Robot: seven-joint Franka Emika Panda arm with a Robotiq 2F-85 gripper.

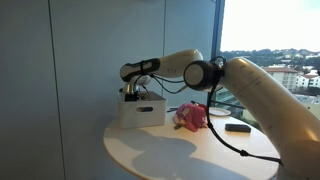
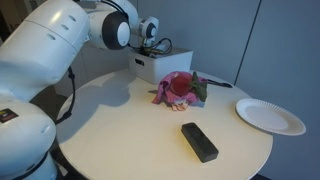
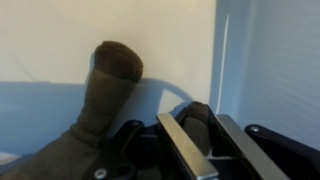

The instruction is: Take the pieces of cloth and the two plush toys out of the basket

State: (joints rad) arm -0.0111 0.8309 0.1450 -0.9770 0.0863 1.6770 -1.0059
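I will let the brown plush toy, now still down inside the basket, go from my gripper on top of the pink and red heap of cloth (image 1: 195, 108).
The white basket (image 1: 141, 113) stands at the back of the round table and also shows in an exterior view (image 2: 163, 67). My gripper (image 1: 133, 93) hangs down through the basket's open top, with its fingers inside the basket, seen too in an exterior view (image 2: 152, 46). In the wrist view the gripper (image 3: 212, 142) is shut on a dark brown plush toy (image 3: 108, 85); one soft limb sits between the fingers and another sticks up to the left. A pink and red heap of cloth (image 1: 190, 117) with a bit of green lies on the table beside the basket, and it shows in an exterior view (image 2: 178, 88).
A flat white dish (image 2: 270, 116) lies near the table's edge. A black oblong object (image 2: 198, 141) lies toward the front and also shows in an exterior view (image 1: 238, 127). A black cable (image 1: 225, 135) hangs from the arm. A wall and a window stand close behind the round table (image 2: 120, 140).
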